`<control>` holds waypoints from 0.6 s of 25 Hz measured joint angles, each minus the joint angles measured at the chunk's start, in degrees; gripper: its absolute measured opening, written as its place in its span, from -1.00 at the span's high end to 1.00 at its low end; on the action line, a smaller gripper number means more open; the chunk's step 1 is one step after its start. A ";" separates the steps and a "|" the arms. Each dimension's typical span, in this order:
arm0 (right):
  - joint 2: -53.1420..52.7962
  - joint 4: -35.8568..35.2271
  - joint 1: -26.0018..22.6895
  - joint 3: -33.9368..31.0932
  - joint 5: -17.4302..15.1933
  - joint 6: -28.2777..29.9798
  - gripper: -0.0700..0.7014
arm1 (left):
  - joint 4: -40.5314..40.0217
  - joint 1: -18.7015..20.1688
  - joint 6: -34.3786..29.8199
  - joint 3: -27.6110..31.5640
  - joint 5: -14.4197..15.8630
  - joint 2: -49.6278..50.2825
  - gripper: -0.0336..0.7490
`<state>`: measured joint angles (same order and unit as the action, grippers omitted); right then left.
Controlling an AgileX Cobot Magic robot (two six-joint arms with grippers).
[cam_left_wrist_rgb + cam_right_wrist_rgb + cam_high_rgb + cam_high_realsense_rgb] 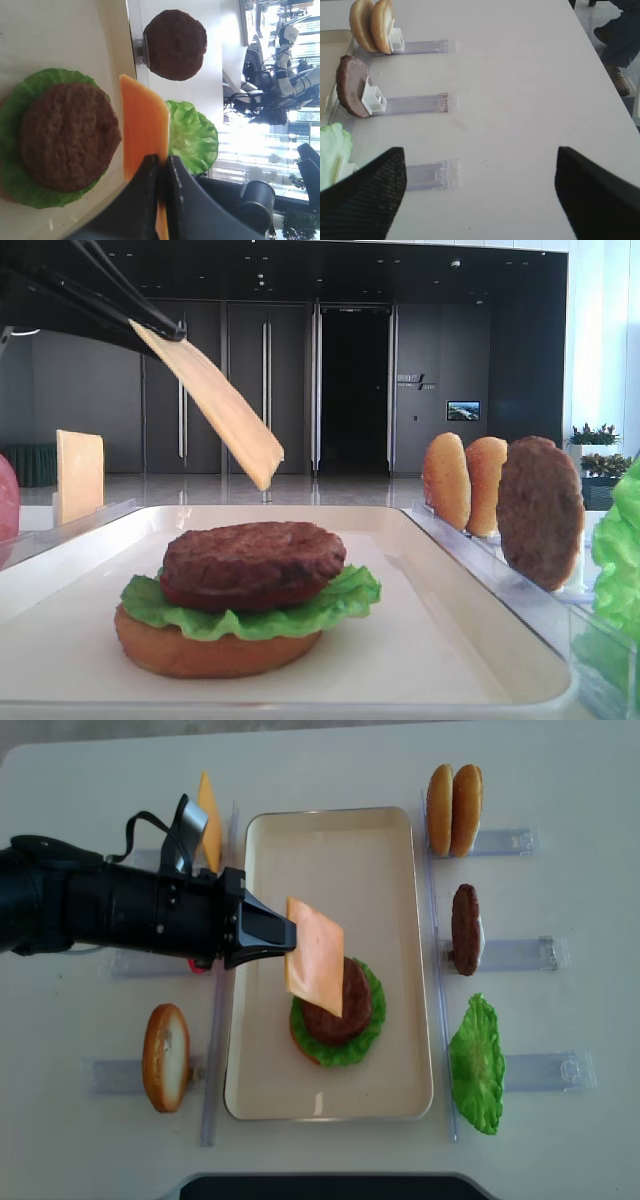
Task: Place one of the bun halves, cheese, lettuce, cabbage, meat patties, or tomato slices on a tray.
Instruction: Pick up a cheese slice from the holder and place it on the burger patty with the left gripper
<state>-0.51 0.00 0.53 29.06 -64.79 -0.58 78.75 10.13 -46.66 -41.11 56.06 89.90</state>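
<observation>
My left gripper will let go of the orange cheese slice on the meat patty stacked over lettuce (329,999) (62,134) in the cream tray.
My left gripper (287,935) is shut on one edge of a thin orange cheese slice (316,956). The slice hangs tilted in the air over the cream tray (330,850), above the left side of a stack. The stack is a bun half (210,655), lettuce (345,598) and a meat patty (255,552), with a reddish layer under the patty. In the left wrist view the jaws pinch the cheese (145,120) beside the patty (67,135). My right gripper (480,195) is open over bare table, holding nothing.
Clear racks flank the tray. On the right stand two bun halves (455,810), a patty (465,928) and a lettuce leaf (478,1065). On the left are another cheese slice (208,820) and a bun half (166,1057). A person's legs (620,45) are beyond the table edge.
</observation>
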 joint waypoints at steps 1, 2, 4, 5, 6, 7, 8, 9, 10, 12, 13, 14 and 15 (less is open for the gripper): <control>0.00 0.00 0.00 0.00 0.00 0.00 -0.68 | 0.35 0.00 0.00 0.00 0.06 0.36 0.87; 0.00 0.00 0.00 0.00 0.00 0.00 -0.68 | 0.48 0.00 0.00 0.00 0.10 0.86 0.87; 0.00 0.00 0.00 0.00 0.00 0.00 -0.68 | 0.62 0.04 0.00 0.00 0.17 1.99 0.87; 0.00 0.00 0.00 0.00 0.00 0.00 -0.68 | 0.69 0.34 -0.13 0.00 0.17 2.54 0.87; 0.00 0.00 0.00 0.00 0.00 0.00 -0.68 | 0.92 0.75 -0.37 0.00 -0.07 2.94 0.87; 0.00 0.00 0.00 0.00 0.00 0.00 -0.68 | 1.40 1.50 -0.94 0.00 -0.27 3.22 0.87; 0.00 0.00 0.00 0.00 0.00 0.00 -0.68 | 2.25 2.44 -1.64 0.00 -0.27 3.50 0.87; 0.00 0.00 0.00 0.00 0.00 0.00 -0.68 | 3.06 3.40 -2.37 0.00 -0.33 3.72 0.87; 0.00 0.00 0.00 0.00 0.00 0.00 -0.68 | 3.98 4.05 -2.90 0.00 -0.33 3.91 0.87; 0.00 0.00 0.00 0.00 0.00 0.00 -0.68 | 5.10 4.98 -3.61 0.00 -0.33 4.37 0.87; 0.00 0.00 0.00 0.00 0.00 0.00 -0.68 | 5.45 5.08 -3.77 0.00 -0.33 4.76 0.87; 0.00 0.00 0.00 0.00 0.00 0.00 -0.68 | 5.61 5.12 -3.92 0.00 -0.40 5.24 0.87; 0.00 0.00 0.00 0.00 0.00 0.00 -0.68 | 5.63 5.12 -3.99 0.00 -0.48 5.73 0.87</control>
<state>-0.51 0.00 0.53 29.06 -64.79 -0.58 84.38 15.25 -50.65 -41.11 55.59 95.62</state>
